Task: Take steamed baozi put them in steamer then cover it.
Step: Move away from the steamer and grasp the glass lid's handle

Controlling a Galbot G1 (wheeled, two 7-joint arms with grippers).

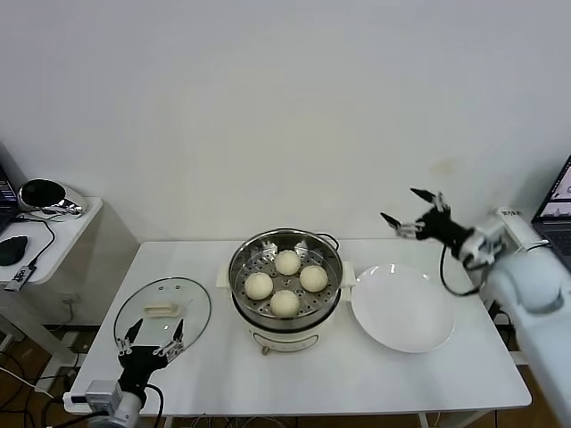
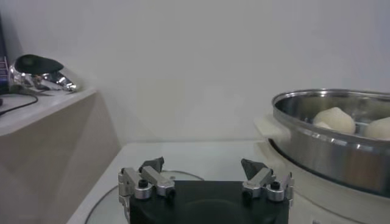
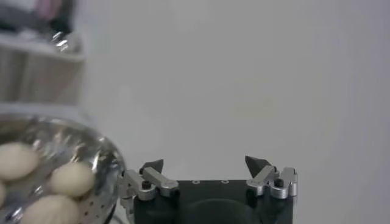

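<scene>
Next, my left gripper goes to the cream handle [image 1: 159, 309] of the glass lid and closes there, because the steamer still needs its cover.
Several cream-white baozi [image 1: 287, 261] lie on the perforated tray inside the shiny steamer [image 1: 332, 287] at the table's middle. Its glass lid [image 1: 183, 308] with a cream handle lies flat on the table to the left. My left gripper [image 1: 153, 336] hovers open at the lid's near edge with nothing between its fingers. My right gripper [image 1: 412, 212] is raised open and empty above the back right of the table, past the white plate [image 1: 401, 308]. The left wrist view shows the left gripper [image 2: 204, 165], the steamer [image 2: 329, 152] and a baozi [image 2: 334, 120]. The right wrist view shows the right gripper [image 3: 204, 163] and baozi [image 3: 72, 178].
The white plate right of the steamer holds nothing. A side table [image 1: 67, 234] at the far left carries a shiny object [image 1: 49, 196], a mouse and cables. A laptop screen [image 1: 558, 201] stands at the right edge. A white wall rises behind the table.
</scene>
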